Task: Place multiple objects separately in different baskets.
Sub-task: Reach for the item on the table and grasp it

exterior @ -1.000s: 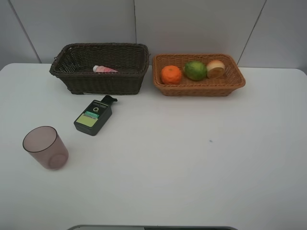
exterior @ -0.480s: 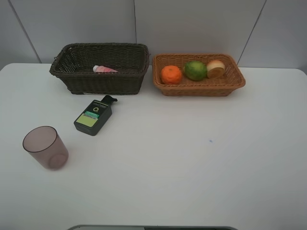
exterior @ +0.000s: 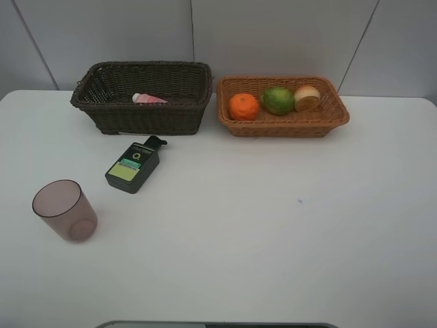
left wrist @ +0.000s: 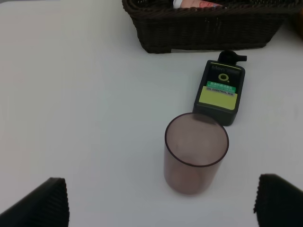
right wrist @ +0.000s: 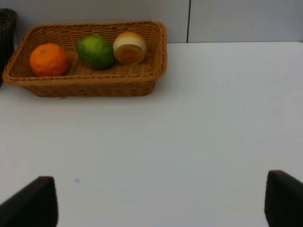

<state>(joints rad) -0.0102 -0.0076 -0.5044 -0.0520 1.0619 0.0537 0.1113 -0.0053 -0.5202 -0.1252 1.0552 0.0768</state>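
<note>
The robot's left gripper should next move to the purplish cup and close on the cup's rim (exterior: 34, 207) (left wrist: 166, 145), on the side away from the dark green bottle.
The dark brown basket (exterior: 140, 117) holds a pink white-capped bottle (exterior: 148, 99). To its right, the tan basket (exterior: 287, 127) contains an orange (exterior: 244, 106), a green fruit (exterior: 278, 100) and a pale bun-like item (exterior: 307, 98). A dark green flat bottle (exterior: 132, 166) lies on the table in front of the dark basket. The purplish cup (exterior: 65, 210) stands upright nearer the front left. Neither gripper shows in the high view. My left gripper (left wrist: 160, 198) is open, with the cup (left wrist: 196, 156) just beyond its fingers. My right gripper (right wrist: 158, 198) is open over bare table, well short of the tan basket (right wrist: 85, 85).
The white table (exterior: 273, 225) runs wide to the right and front. Grey wall panels stand directly behind both baskets. A dark basket corner (right wrist: 5, 21) shows at the edge of the right wrist view.
</note>
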